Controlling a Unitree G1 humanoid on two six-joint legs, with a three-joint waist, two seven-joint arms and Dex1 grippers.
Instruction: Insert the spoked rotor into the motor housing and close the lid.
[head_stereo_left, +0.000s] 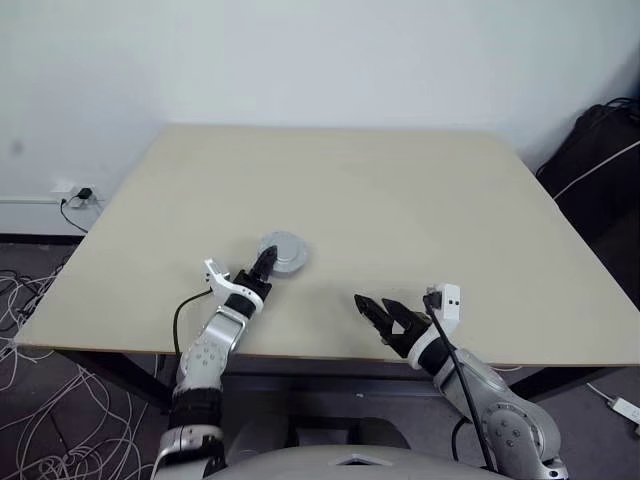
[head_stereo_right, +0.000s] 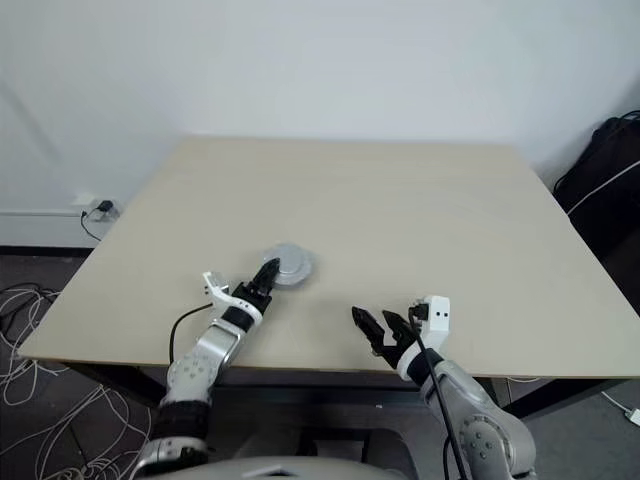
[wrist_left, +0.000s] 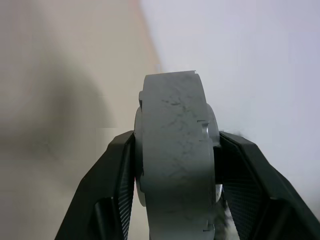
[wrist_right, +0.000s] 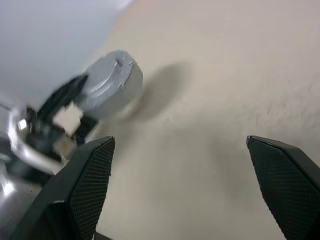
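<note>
Next, my left gripper releases the motor housing flat on the bare beige table (head_stereo_left: 280, 243) just past its black fingertips. The housing is tilted just over the table now.
The motor housing (head_stereo_left: 283, 251) shows as a thick grey round drum with the plain grey lid (head_stereo_right: 291, 266) covering its upper face. My left gripper (head_stereo_left: 268, 263) is shut on it, one black finger (wrist_left: 117, 175) on each flat face, and holds it tilted just over the near left part of the table. The spoked rotor is hidden. My right gripper (head_stereo_left: 374, 307) hangs open and empty over the table's near edge, a hand's width to the right of the drum. In the right wrist view the drum (wrist_right: 111, 82) lies beyond its spread fingers (wrist_right: 90, 180).
The beige table (head_stereo_left: 400, 190) stretches bare behind and to the right of both grippers. A black bag (head_stereo_left: 600, 150) stands off the table's right side. Loose cables (head_stereo_left: 40, 400) lie on the floor to the left, below a wall socket (head_stereo_left: 75, 193).
</note>
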